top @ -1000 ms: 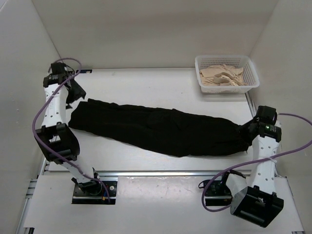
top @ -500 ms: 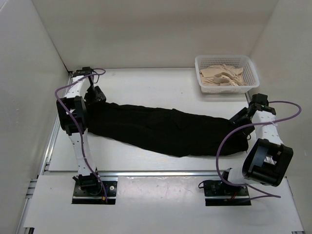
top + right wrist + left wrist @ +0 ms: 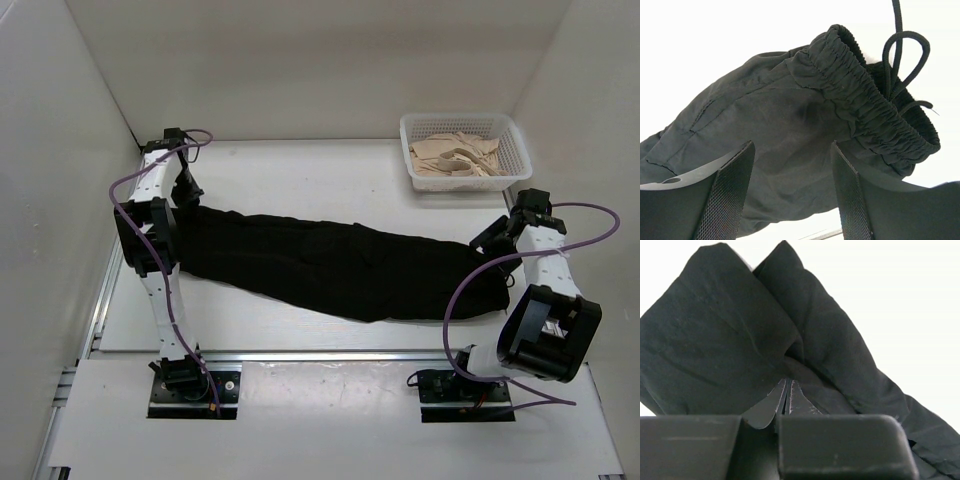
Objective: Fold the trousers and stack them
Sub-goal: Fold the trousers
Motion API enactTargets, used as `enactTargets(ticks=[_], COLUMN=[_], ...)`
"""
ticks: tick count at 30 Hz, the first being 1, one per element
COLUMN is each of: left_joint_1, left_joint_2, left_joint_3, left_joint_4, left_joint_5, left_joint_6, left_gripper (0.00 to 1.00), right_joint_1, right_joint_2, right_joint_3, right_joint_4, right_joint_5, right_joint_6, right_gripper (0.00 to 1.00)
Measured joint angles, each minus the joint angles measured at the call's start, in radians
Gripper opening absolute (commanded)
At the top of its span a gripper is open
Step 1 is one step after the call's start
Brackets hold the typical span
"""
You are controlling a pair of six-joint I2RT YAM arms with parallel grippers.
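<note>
The left gripper pinches the black trousers inward of the hem, so it should open and take the leg ends [image 3: 676, 292] before it folds them toward the waistband.
The black trousers [image 3: 340, 265] lie stretched out flat across the table, leg ends at the left and waistband at the right. My left gripper [image 3: 185, 196] is down at the leg ends. In the left wrist view its jaws [image 3: 786, 382] are shut together, with the black fabric [image 3: 715, 340] puckered and pinched at their tips. My right gripper [image 3: 488, 240] hovers at the waist end. In the right wrist view it [image 3: 791, 145] stands open over the cloth [image 3: 780, 125], just short of the elastic waistband [image 3: 865, 105] and drawstring [image 3: 900, 50].
A white mesh basket [image 3: 460, 118] holding beige garments [image 3: 455, 158] stands at the back right. White walls close in the table on the left, back and right. An aluminium rail [image 3: 330, 353] runs along the near edge.
Both arms have swung in onto the ends of the trousers. The left gripper has closed on the leg-end fabric. The right gripper has opened wider over the waist end.
</note>
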Motion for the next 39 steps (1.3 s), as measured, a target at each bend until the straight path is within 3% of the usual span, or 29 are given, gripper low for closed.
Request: enactTargets(ticks=[1,2,3,4,5,7,10,13,15,17,26,31,37,38,39], left_joint_1=[0.000,0.000,0.000,0.000,0.000,0.001,0.005,0.006,0.006,0.006,0.009,0.026,0.042,0.042,0.041], left_joint_2=[0.003,0.004,0.003,0.004,0.004,0.004,0.007,0.023,0.038,0.051,0.042,-0.047,-0.082,-0.076,-0.068], left_joint_3=[0.009,0.012,0.012,0.012,0.012,0.012,0.013,0.015,0.015,0.014,0.008,0.018,0.172,0.195,0.208], left_joint_4=[0.000,0.001,0.000,0.000,0.002,0.005,0.008,0.011,0.011,0.012,-0.002,-0.003,-0.003,0.002,0.002], left_joint_5=[-0.001,-0.002,-0.002,-0.002,0.000,0.007,0.018,0.035,0.040,0.040,0.039,0.053,0.092,0.093,0.095], left_joint_6=[0.002,0.002,0.005,0.006,0.014,0.013,0.013,0.014,0.012,0.010,0.016,0.005,0.000,-0.002,-0.003], left_gripper=[0.11,0.18,0.32,0.63,0.76,0.83,0.79,0.52,0.23,0.10,0.10,0.10,0.10,0.15,0.31], right_joint_1=[0.000,0.000,0.000,0.000,0.000,0.000,0.000,0.000,0.000,0.000,0.000,0.000,0.000,0.000,0.000], right_joint_2=[-0.005,-0.008,-0.011,-0.013,-0.013,-0.013,-0.013,-0.013,-0.013,-0.013,-0.013,-0.013,-0.013,-0.013,-0.013], right_joint_3=[0.000,0.000,0.000,0.000,0.000,0.000,0.000,0.000,0.000,0.000,0.000,0.000,0.000,0.000,0.000], right_joint_4=[0.000,0.000,0.000,0.000,0.000,0.000,0.000,0.000,0.000,0.000,0.011,0.016,0.019,0.019,0.019], right_joint_5=[0.000,0.000,0.000,0.000,0.000,0.000,0.000,0.000,0.000,0.000,-0.012,-0.016,-0.020,-0.020,-0.020], right_joint_6=[0.000,0.000,0.000,0.000,0.000,0.000,0.000,0.000,0.000,0.000,0.000,0.000,0.000,0.000,0.000], right_gripper=[0.67,0.67,0.67,0.67,0.67,0.66,0.66,0.66,0.66,0.66,0.66,0.66,0.66,0.66,0.66])
